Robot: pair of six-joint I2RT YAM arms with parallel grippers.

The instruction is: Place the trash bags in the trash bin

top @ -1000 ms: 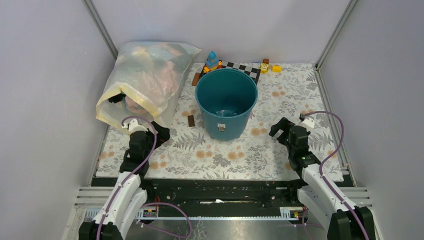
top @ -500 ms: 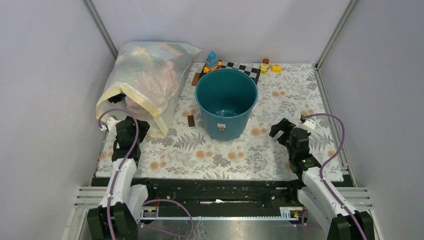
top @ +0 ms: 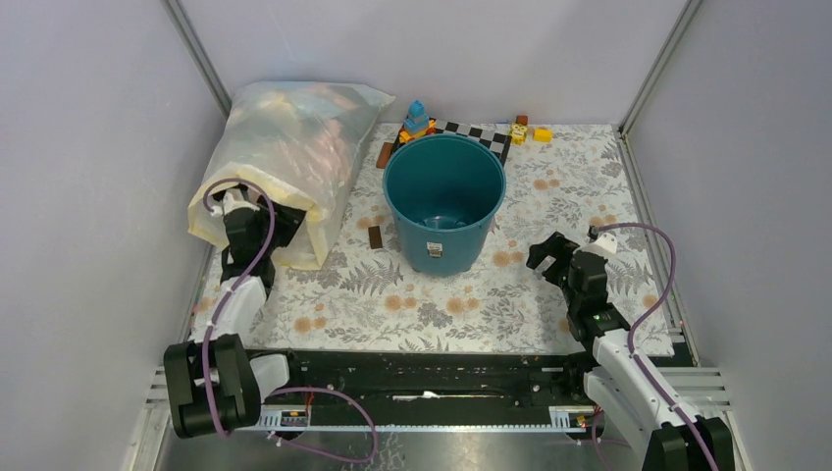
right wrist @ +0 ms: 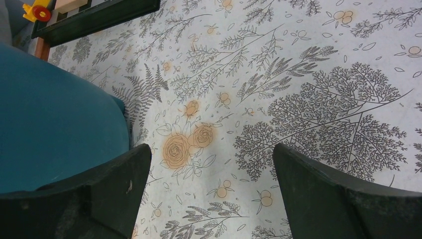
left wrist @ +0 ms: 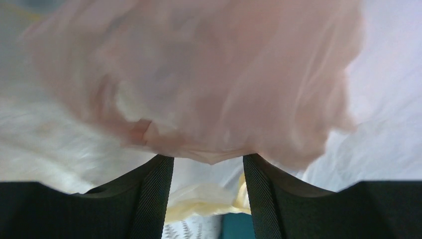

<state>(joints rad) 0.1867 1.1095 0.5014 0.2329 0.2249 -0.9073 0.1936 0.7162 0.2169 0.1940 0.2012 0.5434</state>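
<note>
Next, my left gripper pinches that edge (left wrist: 211,153) and pulls it clear first, as the pink trash bag is inside the big translucent bag with only its edge at my fingertips.
The teal-blue trash bin (top: 410,228) stands upright and empty at the middle of the table. It also shows at the left of the right wrist view (right wrist: 50,124) and as a sliver in the left wrist view (left wrist: 234,226). A bit of a black trash bag shows in the big bag's mouth. My left gripper (top: 285,221) is open at the near end of the big translucent yellowish bag that holds the pink trash bag (top: 294,147). In the left wrist view the open left gripper (left wrist: 208,159) faces the pink trash bag in that big bag close up. My right gripper (top: 545,257) is open and empty right of the bin, low over the floral cloth (right wrist: 211,149).
Toy blocks (top: 417,120) and a checkered board (top: 481,132) lie behind the bin. A small brown block (top: 376,236) lies left of the bin. Grey walls close in the left, right and back sides.
My left arm has swung left and back, from the cloth in front of the big translucent bag to the big bag's near end. The right arm has barely moved.
</note>
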